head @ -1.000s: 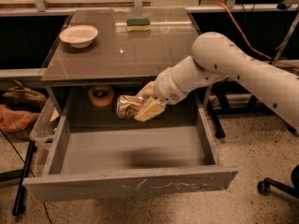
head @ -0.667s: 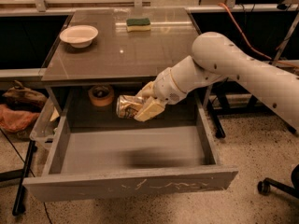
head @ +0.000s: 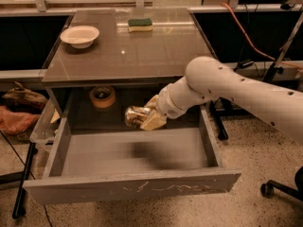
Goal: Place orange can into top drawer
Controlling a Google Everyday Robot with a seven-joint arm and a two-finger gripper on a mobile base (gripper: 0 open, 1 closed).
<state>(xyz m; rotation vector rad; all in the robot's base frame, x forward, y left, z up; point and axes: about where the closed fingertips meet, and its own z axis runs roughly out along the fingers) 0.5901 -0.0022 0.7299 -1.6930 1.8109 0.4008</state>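
Note:
My gripper is to release the orange can near the middle of the drawer's grey bottom (head: 130, 134), in front of the tape roll.
My gripper (head: 147, 118) hangs over the back of the open top drawer (head: 132, 186), just under the table's front edge. It is shut on the orange can (head: 134, 116), a shiny golden can held on its side with its silvery end pointing left. The can is above the drawer's grey floor and casts a dark shadow (head: 142, 151) on it. The drawer is pulled far out, its inside bare but for a tan tape roll at the back left, with pale scratches on its front panel. My white arm (head: 236, 91) reaches in from the right.
A tan tape roll (head: 102, 96) sits in the drawer, at its back left. On the tabletop (head: 142, 51) stand a white bowl (head: 80, 35) and a green-and-yellow sponge (head: 140, 24). A chair base (head: 279, 188) is at the lower right, cables and bags at the left.

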